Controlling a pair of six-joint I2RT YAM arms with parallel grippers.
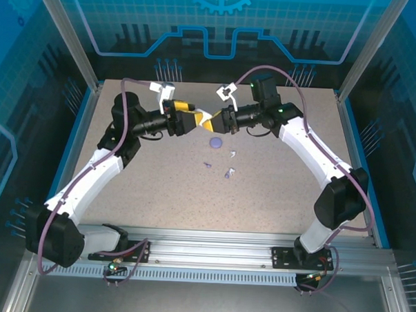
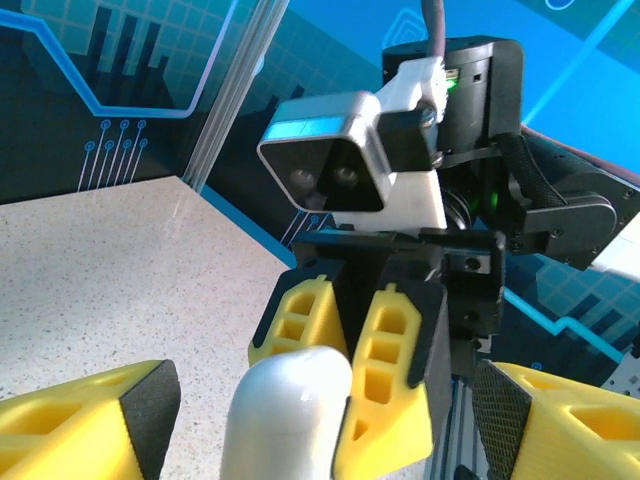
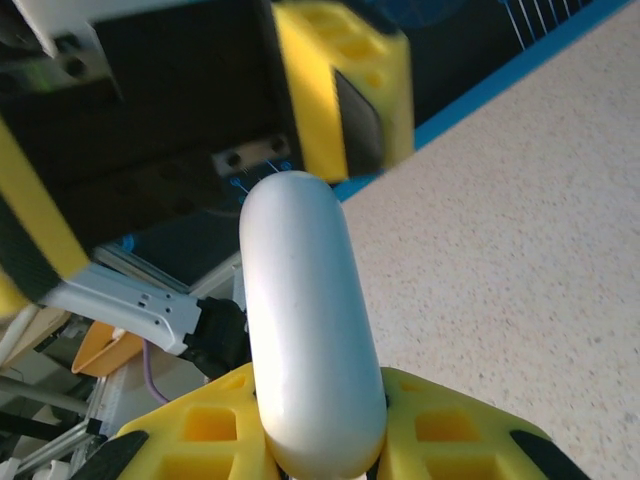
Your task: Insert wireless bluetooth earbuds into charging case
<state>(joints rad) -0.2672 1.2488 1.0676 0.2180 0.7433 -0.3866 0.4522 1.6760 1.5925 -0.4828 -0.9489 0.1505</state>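
Observation:
The charging case slants between the left gripper's open fingers, so the robot should turn that gripper square and take the charging case's loose end (image 3: 290,200) before the right gripper releases.
The white charging case (image 1: 205,118) hangs in the air over the back middle of the table, between the two grippers, which face each other. My right gripper (image 3: 325,392) is shut on one end of the case (image 3: 305,320). My left gripper (image 2: 325,420) stands open, its yellow fingers (image 2: 95,420) spread on either side of the case (image 2: 288,415) with a gap to each pad. Four small earbuds lie on the table below: two white (image 1: 229,173) and two purple (image 1: 233,155).
A flat round purple disc (image 1: 215,142) lies on the speckled tabletop (image 1: 158,181) just below the grippers. Blue rails and dark-blue patterned walls (image 1: 80,67) close in the table on the left, right and back.

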